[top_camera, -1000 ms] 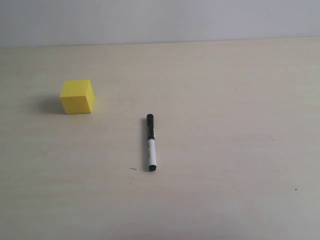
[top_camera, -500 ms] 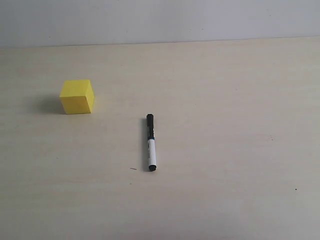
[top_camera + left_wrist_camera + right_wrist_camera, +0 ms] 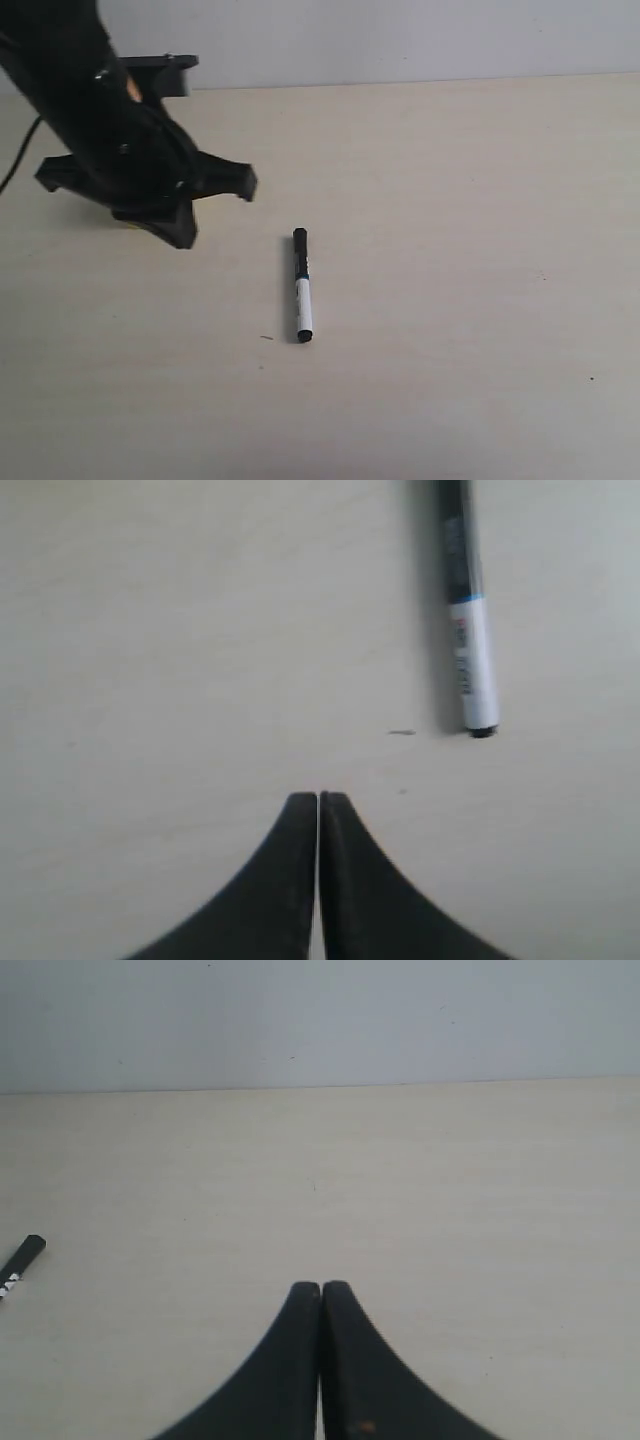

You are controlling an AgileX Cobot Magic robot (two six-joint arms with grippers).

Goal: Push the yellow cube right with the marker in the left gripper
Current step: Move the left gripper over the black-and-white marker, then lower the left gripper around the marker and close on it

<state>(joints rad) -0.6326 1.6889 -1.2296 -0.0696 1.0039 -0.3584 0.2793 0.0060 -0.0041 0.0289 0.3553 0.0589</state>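
My left gripper should close on the marker's white body (image 3: 303, 290) (image 3: 470, 623), close to where the marker's black part begins.
The marker (image 3: 302, 285) lies flat on the table near the middle, black cap towards the far wall; nothing holds it. In the left wrist view the marker (image 3: 468, 630) lies apart from the fingertips, off to one side. My left gripper (image 3: 182, 232) hangs on its bulky black wrist over the table's left part, left of the marker. Its fingers (image 3: 296, 880) are shut with nothing between them. The yellow cube is hidden behind that arm. My right gripper (image 3: 320, 1286) is shut and empty over bare table, and the marker's cap end (image 3: 24, 1256) shows at that view's edge.
The light wooden table (image 3: 460, 230) ends at a pale wall (image 3: 400, 35) at the back. A black cable (image 3: 18, 160) trails from the left arm at the left edge. A tiny dark mark (image 3: 266, 337) sits on the table near the marker's tip.
The left arm has come into the exterior view from the upper left and now covers the yellow cube. The marker has not moved.
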